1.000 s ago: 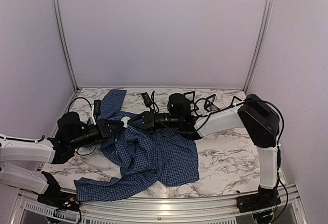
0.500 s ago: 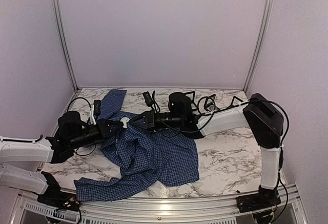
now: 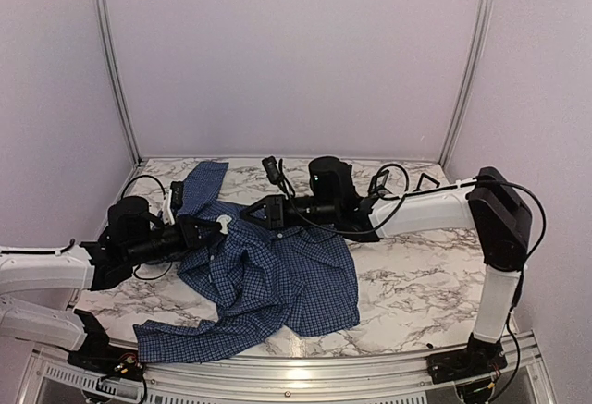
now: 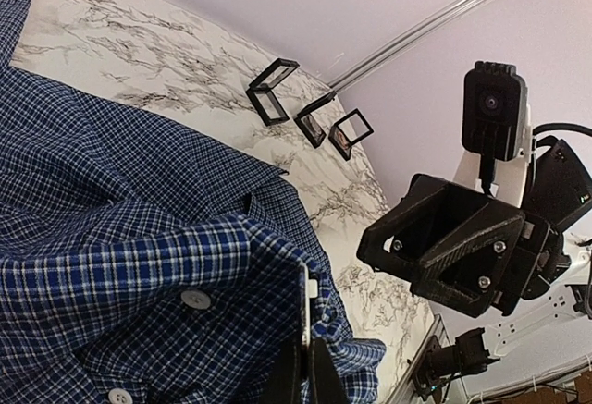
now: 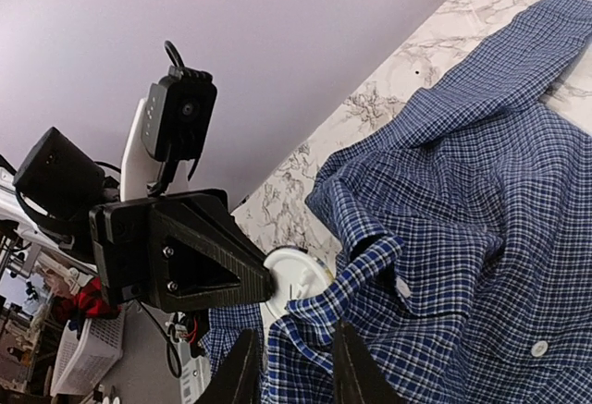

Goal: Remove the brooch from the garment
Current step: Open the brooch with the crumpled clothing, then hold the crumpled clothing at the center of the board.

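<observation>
The garment's edge hangs on the brooch's back; next my right gripper takes the fold [image 5: 340, 299] beside it and holds the cloth still while my left gripper draws the brooch clear.
The garment [image 3: 277, 275], a dark blue checked shirt with pale buttons, lies crumpled on the marble table [image 3: 416, 275]. My left gripper [image 3: 215, 226] is shut on a white round disc at the shirt's front edge. The disc is the brooch [image 3: 225, 225] seen from its back. The left wrist view has it edge-on as a thin white rim [image 4: 303, 304] between the closed fingers [image 4: 294, 376]. My right gripper [image 3: 248, 214] faces it from the right, jaws open. In the right wrist view a shirt edge [image 5: 370, 270] lies in front of the brooch [image 5: 294, 279], between the fingers [image 5: 245, 367].
Small black square frame boxes [image 4: 273, 90] [image 4: 314, 117] [image 4: 351, 133] stand at the table's back right, with cables near them [image 3: 398, 182]. A metal rail [image 3: 305, 367] runs along the near edge. The purple walls close in on the back and both sides.
My right gripper has opened and drawn back to the right, away from the brooch. The left gripper has stayed shut on the disc and barely moved.
</observation>
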Tool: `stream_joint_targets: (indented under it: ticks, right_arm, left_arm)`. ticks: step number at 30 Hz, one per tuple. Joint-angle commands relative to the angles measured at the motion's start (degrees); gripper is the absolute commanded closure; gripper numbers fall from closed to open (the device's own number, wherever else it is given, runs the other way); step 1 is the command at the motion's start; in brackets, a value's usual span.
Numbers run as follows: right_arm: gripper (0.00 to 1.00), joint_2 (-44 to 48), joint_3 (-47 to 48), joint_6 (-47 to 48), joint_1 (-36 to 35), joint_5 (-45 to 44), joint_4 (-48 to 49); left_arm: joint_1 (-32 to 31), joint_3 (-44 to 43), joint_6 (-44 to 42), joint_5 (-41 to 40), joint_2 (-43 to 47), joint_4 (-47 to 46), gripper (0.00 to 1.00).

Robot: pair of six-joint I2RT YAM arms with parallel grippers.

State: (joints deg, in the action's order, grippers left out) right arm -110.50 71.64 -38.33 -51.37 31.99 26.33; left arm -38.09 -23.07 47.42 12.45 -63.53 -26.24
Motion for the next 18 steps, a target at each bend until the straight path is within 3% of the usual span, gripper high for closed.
stream_joint_targets:
  ticks: [1, 7, 18]
  right_arm:
    - [0.73, 2.55, 1.89, 9.22, -1.63, -5.54, -10.32]
    - [0.69, 1.89, 5.62, 16.53, -4.85, -13.44, -18.84]
    - [0.69, 0.28, 8.42, 19.22, -7.28, -16.32, -21.69]
  left_arm:
    - [0.27, -2.41, -1.53, -0.58, 1.97, 3.57, 1.00]
    - [0.38, -3.40, -1.94, -0.36, 2.24, 5.56, 1.00]
    - [0.56, -4.41, -2.46, 0.01, 2.33, 8.02, 1.00]
